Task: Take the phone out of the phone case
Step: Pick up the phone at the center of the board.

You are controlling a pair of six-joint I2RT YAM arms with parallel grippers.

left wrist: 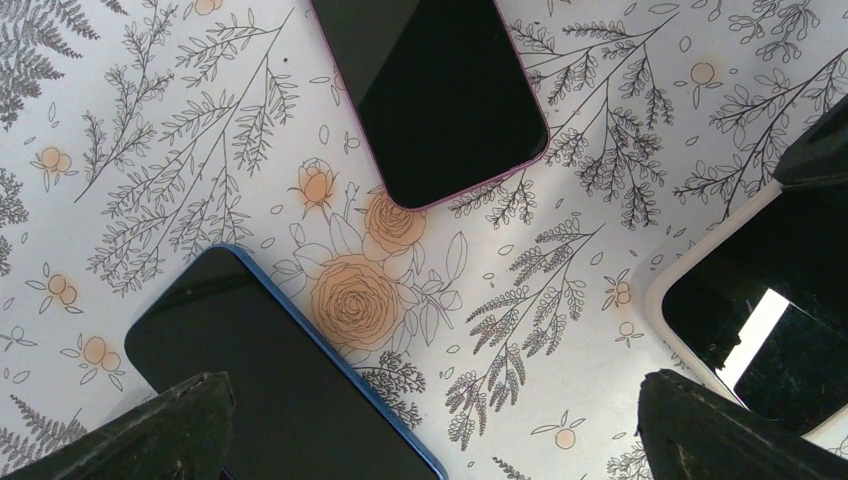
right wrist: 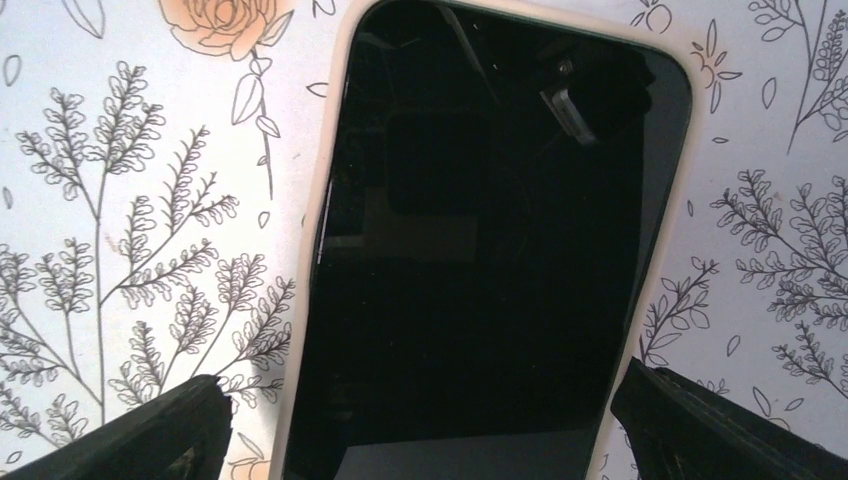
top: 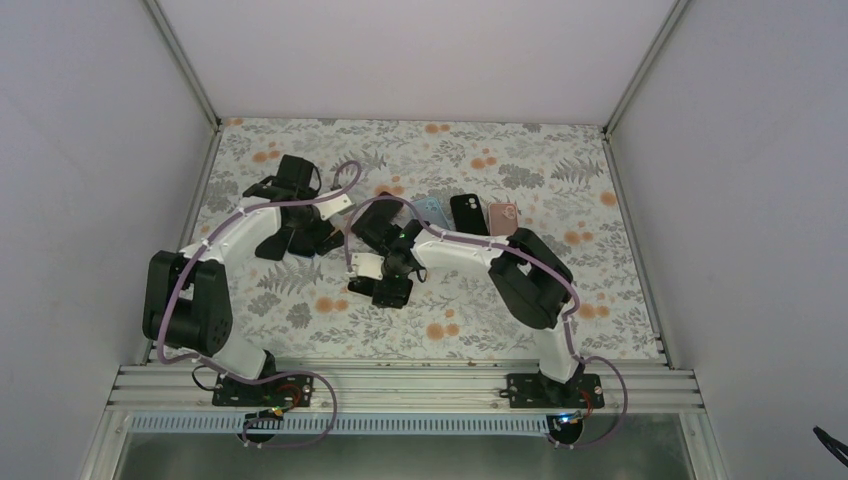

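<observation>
The cream-white case sits at a slant between the fingers of my right gripper, so I should line up, grip its sides and lift its far end [right wrist: 530, 40] to my left gripper.
A phone with a black screen in a cream-white case [right wrist: 480, 250] lies flat on the floral table, screen up. My right gripper [right wrist: 420, 415] hovers over its near end, open, with one finger on each side of the case and apart from it. The same phone shows at the right edge of the left wrist view [left wrist: 730, 320]. My left gripper [left wrist: 432, 400] is open and empty above bare table, between a phone in a blue case [left wrist: 270, 380] and the cream-white one. In the top view the left gripper [top: 300, 238] and right gripper [top: 385, 265] sit close together mid-table.
A phone in a purple case [left wrist: 440, 90] lies beyond the left gripper. A light blue case [top: 432, 210], a black case [top: 468, 213] and a pink case [top: 503, 217] lie in a row behind the right arm. White walls enclose the table.
</observation>
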